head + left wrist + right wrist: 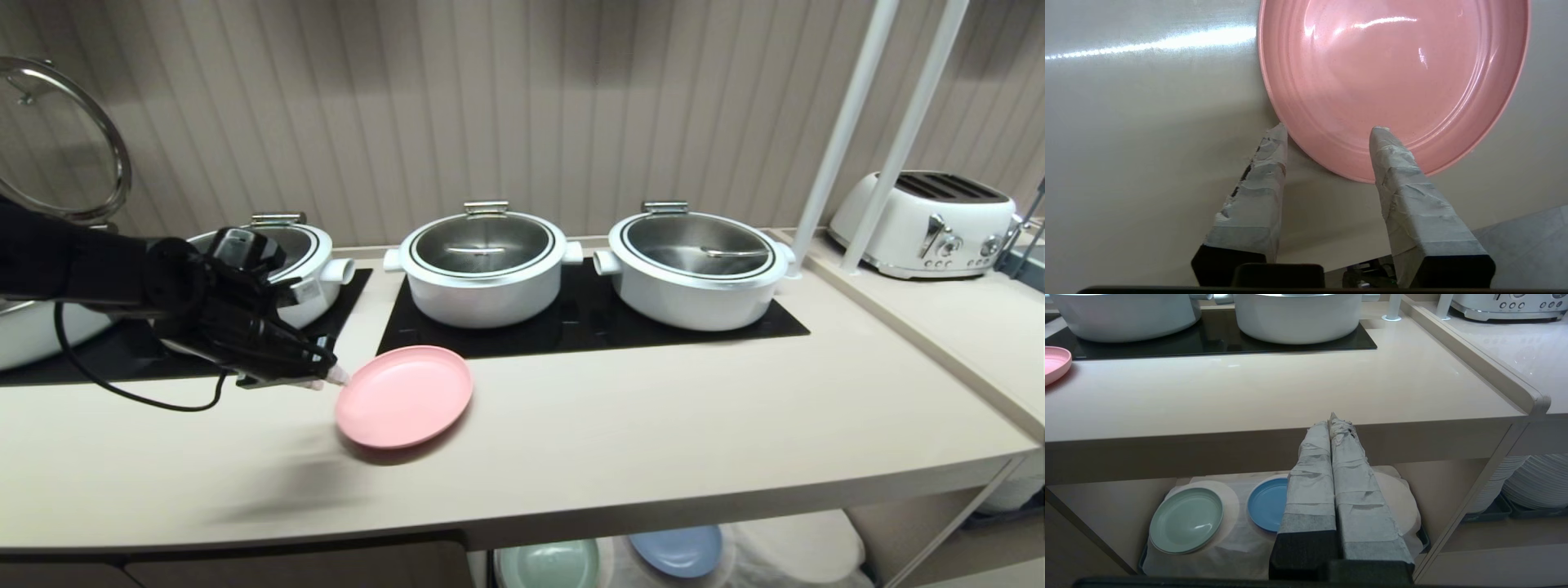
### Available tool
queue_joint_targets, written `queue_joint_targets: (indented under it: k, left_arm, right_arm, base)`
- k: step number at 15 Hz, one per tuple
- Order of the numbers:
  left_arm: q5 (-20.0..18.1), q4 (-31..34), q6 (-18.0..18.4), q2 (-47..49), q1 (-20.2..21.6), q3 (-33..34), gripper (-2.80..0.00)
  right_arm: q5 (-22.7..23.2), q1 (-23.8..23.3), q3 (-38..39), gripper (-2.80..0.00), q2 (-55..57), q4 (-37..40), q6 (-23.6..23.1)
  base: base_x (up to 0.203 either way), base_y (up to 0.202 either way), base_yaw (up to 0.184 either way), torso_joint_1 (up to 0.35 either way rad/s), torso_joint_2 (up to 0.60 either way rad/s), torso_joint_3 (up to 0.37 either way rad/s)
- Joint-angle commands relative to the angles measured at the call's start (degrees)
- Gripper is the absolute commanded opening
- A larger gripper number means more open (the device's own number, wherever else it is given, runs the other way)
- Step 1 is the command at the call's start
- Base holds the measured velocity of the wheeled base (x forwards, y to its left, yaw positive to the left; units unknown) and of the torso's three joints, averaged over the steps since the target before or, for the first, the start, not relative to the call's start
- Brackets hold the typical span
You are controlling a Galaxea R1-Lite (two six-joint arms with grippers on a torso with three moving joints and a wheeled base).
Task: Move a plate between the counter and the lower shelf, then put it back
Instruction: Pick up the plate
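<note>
I need to next close my left gripper on the pink plate's rim (343, 390) (1275, 105), on the side that already faces the fingers of my left gripper.
The pink plate (404, 396) (1392, 73) lies on the beige counter (653, 408), just in front of the black hob panels. My left gripper (335, 376) (1329, 130) is open at the plate's left rim. One taped fingertip (1278, 134) sits beside the rim and the other (1382, 136) reaches over it; whether either touches I cannot tell. The right gripper (1333, 418) is shut and empty, parked low before the counter's front edge (1290, 445). Beneath it is the lower shelf (1237, 539) with its white cloth. The plate's edge (1055, 363) also shows in the right wrist view.
Three white lidded pots (486, 261) (694, 265) (286, 261) stand on the hobs behind the plate. A white toaster (931, 224) and two white poles (849, 122) are at the right. A mint-green plate (1186, 520) and a blue plate (1267, 502) lie on the shelf cloth.
</note>
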Motion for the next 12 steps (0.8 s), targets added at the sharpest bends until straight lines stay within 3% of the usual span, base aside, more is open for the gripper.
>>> queue_joint_targets:
  k: [1, 5, 12]
  left_arm:
    - [-0.05, -0.62, -0.04, 1.08, 0.06, -0.18, 0.00]
    - [0.20, -5.67, 0.05, 3.82, 0.48, -0.81, 0.00]
    - [2.70, -5.82, -0.21, 9.42, 0.65, -6.50, 0.00]
  right_arm:
    - [0.00, 0.00, 0.00, -2.80, 0.00, 0.00, -0.01]
    - [0.00, -0.06, 0.00, -2.80, 0.00, 0.00, -0.01]
    - [0.00, -0.04, 0.00, -2.80, 0.00, 0.00, -0.01]
  base:
    - [0.000, 0.000, 0.000, 0.000, 0.00, 0.000]
    - [0.000, 0.000, 0.000, 0.000, 0.00, 0.000]
    - [0.000, 0.000, 0.000, 0.000, 0.00, 0.000]
